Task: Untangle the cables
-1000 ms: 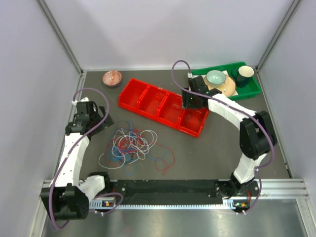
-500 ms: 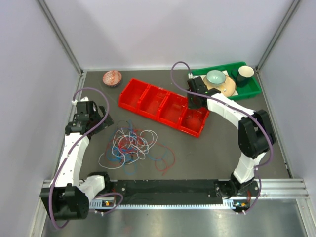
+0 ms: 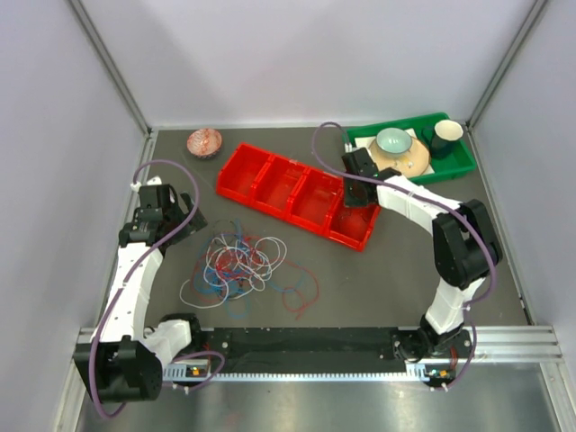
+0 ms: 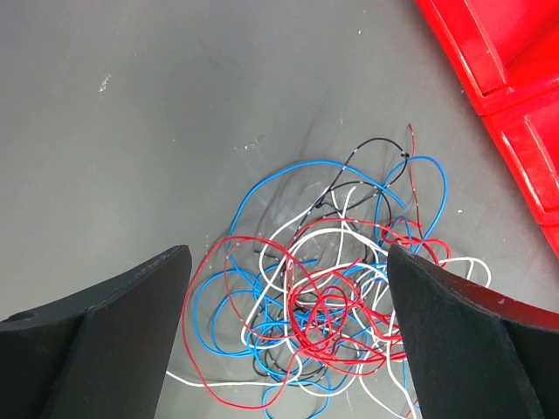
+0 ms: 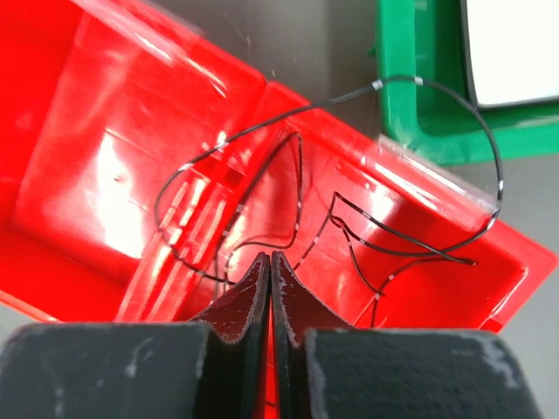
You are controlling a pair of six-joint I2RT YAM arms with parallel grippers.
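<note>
The black cable's loop arches over the red tray's rim; next my right gripper opens, retreats and grabs the cable [image 5: 499, 194] near the tray's rim.
The cables [image 3: 238, 265] lie as a loose tangle of red, white, blue and black wires on the grey table, left of centre. My left gripper [image 3: 186, 222] hovers just left of them, open, and in the left wrist view the tangle [image 4: 341, 305] shows between its wide-apart fingers [image 4: 288, 262]. My right gripper [image 3: 356, 198] is over the right end of the red tray [image 3: 270, 175], shut, fingertips [image 5: 270, 258] pressed together with nothing seen between them. One black cable [image 5: 300, 188] lies looped in that end compartment and arches over the tray's rim.
A green tray [image 3: 454, 162] at the back right holds a teal bowl [image 3: 392, 140] and a dark cup [image 3: 445, 135]. A patterned bowl [image 3: 204, 142] sits at the back left. Enclosure walls close in both sides.
My right gripper has closed from partly open to shut and shifted a little over the tray's right end. The left arm and the tangle have stayed still.
</note>
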